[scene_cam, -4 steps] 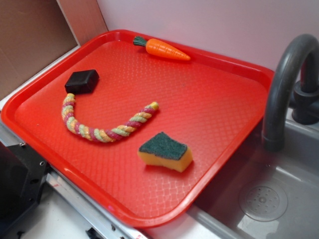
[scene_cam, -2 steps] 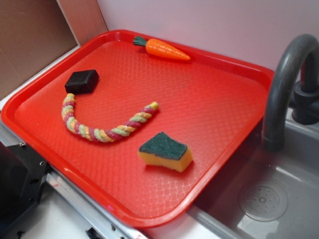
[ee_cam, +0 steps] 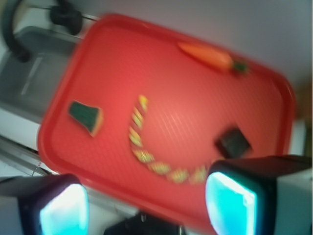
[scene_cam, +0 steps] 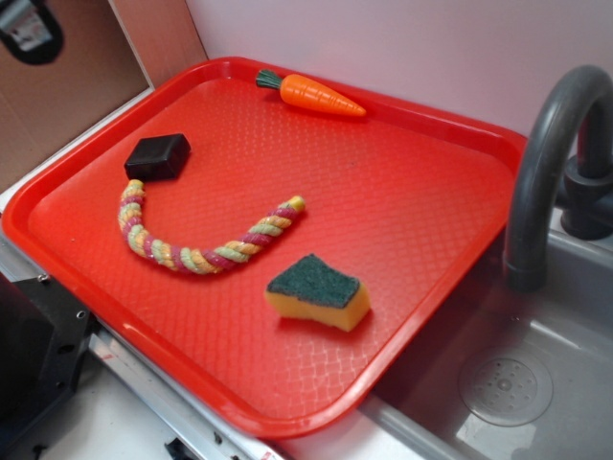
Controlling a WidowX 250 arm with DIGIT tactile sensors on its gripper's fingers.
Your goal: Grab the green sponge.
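Observation:
The robot's gripper will next go down to the green sponge's middle (scene_cam: 317, 286) (ee_cam: 85, 116) and close there, with its fingers on the green sponge's two long sides.
The green sponge (scene_cam: 316, 290), dark green on top with a yellow-orange body, lies flat on the red tray (scene_cam: 412, 192) toward its front right. In the blurred wrist view the green sponge (ee_cam: 85, 116) shows at the tray's (ee_cam: 186, 88) left side. My gripper (scene_cam: 29, 29) is only partly in view at the top left corner of the exterior view, high up and far from the sponge. From the wrist, my gripper (ee_cam: 146, 208) is open, with nothing between its wide-apart cyan pads (ee_cam: 230, 203).
On the tray also lie a striped rope toy (scene_cam: 201, 251), a small black block (scene_cam: 157, 156) and a toy carrot (scene_cam: 311, 95) at the far rim. A grey faucet (scene_cam: 546, 163) and sink (scene_cam: 508, 388) stand to the right. A brown wall (scene_cam: 67, 96) rises at the left.
A dark part of my gripper has come into view at the top left corner of the exterior view. Nothing on the tray has moved.

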